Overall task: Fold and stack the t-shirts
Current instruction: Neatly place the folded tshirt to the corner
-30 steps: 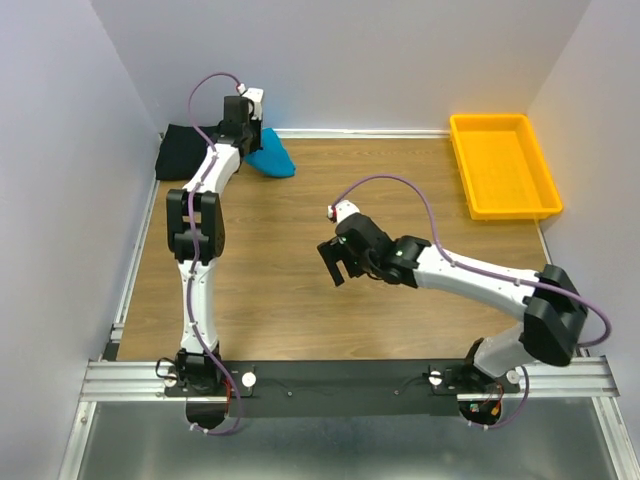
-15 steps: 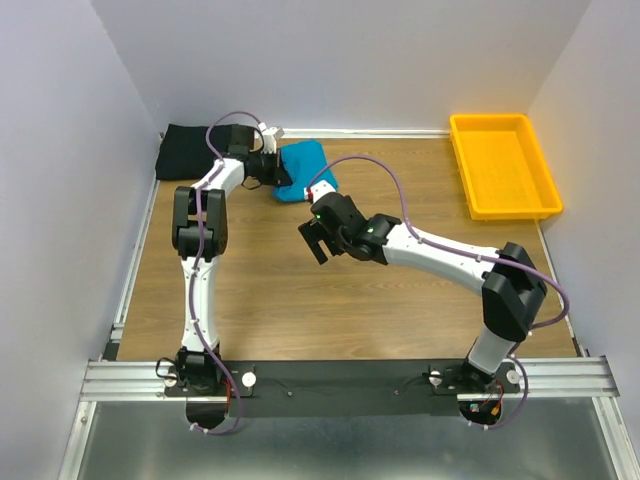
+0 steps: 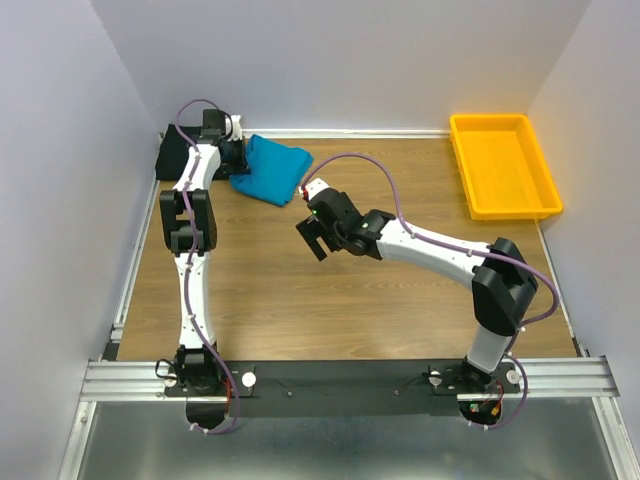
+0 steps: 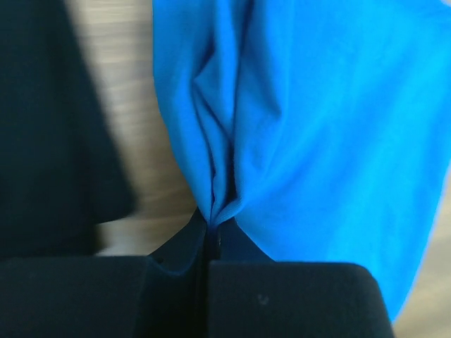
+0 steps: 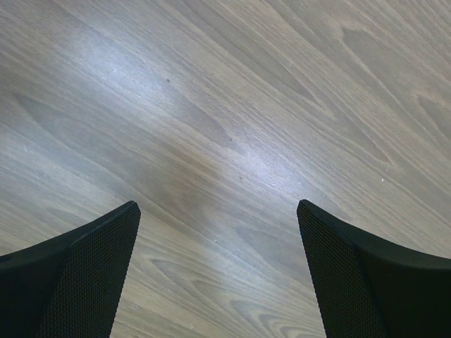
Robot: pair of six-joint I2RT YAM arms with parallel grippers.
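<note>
Next, I lay the teal-blue t-shirt down on top of the black t-shirt (image 3: 194, 148) (image 4: 32, 130) with my left gripper.
The teal-blue t-shirt (image 3: 274, 168) lies folded flat at the back left of the table, and my left gripper (image 3: 233, 160) is shut on its left edge. In the left wrist view a fold of the teal-blue t-shirt (image 4: 317, 127) is pinched in my left gripper (image 4: 211, 229). The black t-shirt (image 3: 174, 156) (image 4: 42, 141) lies neatly folded flat in the back left corner, just left of that gripper, and shows as a dark mass beside the teal one. My right gripper (image 3: 312, 234) hangs open over bare wood, a short way in front of the teal shirt; the right gripper (image 5: 218, 232) holds nothing.
A yellow plastic tray (image 3: 503, 190) stands at the back right. Walls close the table (image 3: 300, 310) at the back and on both sides. The right arm's purple cable (image 3: 380, 170) arches near the teal shirt.
My left gripper swung right, then back left toward the corner, pulling the teal shirt, which now lies more spread out. The right arm reached left and further back, jaws still open.
</note>
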